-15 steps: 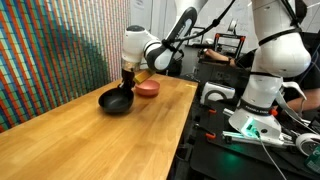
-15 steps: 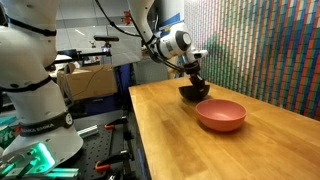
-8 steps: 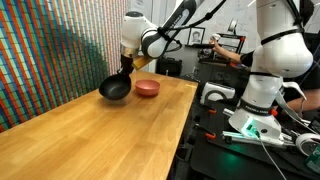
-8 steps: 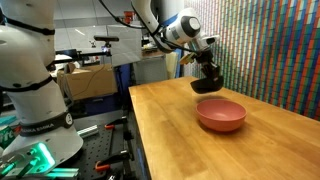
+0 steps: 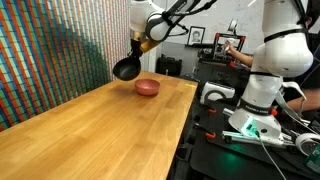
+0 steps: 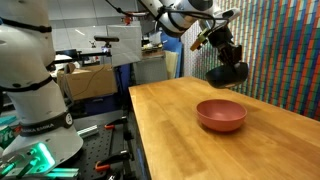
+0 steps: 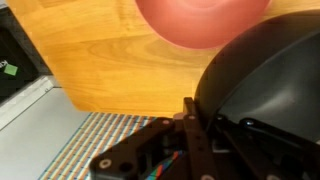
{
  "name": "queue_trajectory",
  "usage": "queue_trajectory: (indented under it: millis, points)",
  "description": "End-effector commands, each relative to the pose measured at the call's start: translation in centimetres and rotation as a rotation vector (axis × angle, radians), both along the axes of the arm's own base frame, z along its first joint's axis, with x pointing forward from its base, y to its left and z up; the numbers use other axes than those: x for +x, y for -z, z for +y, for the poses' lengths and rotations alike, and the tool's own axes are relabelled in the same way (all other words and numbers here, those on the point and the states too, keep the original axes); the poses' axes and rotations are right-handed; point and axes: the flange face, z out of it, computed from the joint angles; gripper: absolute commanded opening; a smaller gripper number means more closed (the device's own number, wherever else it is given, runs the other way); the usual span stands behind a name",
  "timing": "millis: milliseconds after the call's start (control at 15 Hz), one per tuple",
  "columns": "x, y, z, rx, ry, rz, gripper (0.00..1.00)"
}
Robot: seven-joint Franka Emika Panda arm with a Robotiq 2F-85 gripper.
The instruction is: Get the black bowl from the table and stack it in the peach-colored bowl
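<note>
My gripper will let go of the black bowl inside the peach-colored bowl (image 5: pixel 148 86), near the far end of the wooden table.
My gripper (image 5: pixel 137 58) is shut on the rim of the glossy black bowl (image 5: pixel 126 69) and holds it tilted in the air, well above the honey-coloured wooden table (image 5: pixel 90 130). In an exterior view the black bowl (image 6: pixel 228 74) hangs above and a little behind the peach-colored bowl (image 6: pixel 220 114), with the gripper (image 6: pixel 222 55) over it. The peach-colored bowl (image 5: pixel 147 87) rests on the table near its far end. In the wrist view the black bowl (image 7: pixel 265 80) fills the right side, clamped at the gripper (image 7: pixel 196 118), and the peach-colored bowl (image 7: pixel 200 20) shows at the top.
A wall of coloured stripes (image 5: pixel 50 50) runs along the table's far side. My own white robot arm (image 5: pixel 265 60) and a dark cluttered workbench (image 5: pixel 250 130) stand beside the table. A cardboard box (image 6: pixel 85 80) sits behind.
The gripper has lifted the black bowl off the table and carried it up and toward the peach-colored bowl. The peach-colored bowl has not moved.
</note>
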Motion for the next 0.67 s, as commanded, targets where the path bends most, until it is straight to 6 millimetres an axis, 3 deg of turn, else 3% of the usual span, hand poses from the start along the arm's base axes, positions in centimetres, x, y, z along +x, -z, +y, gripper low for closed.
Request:
queue_trajectory:
  millis: [0, 267, 600]
  points:
    - [-2.7, -4.1, -5.1, -0.046, 0.064, 0.022, 0.01]
    - [-5.9, -6.2, -10.0, 0.011, 0.131, 0.052, 0.01]
    - [-10.1, -5.6, -13.0, 0.153, 0.168, 0.013, 0.01]
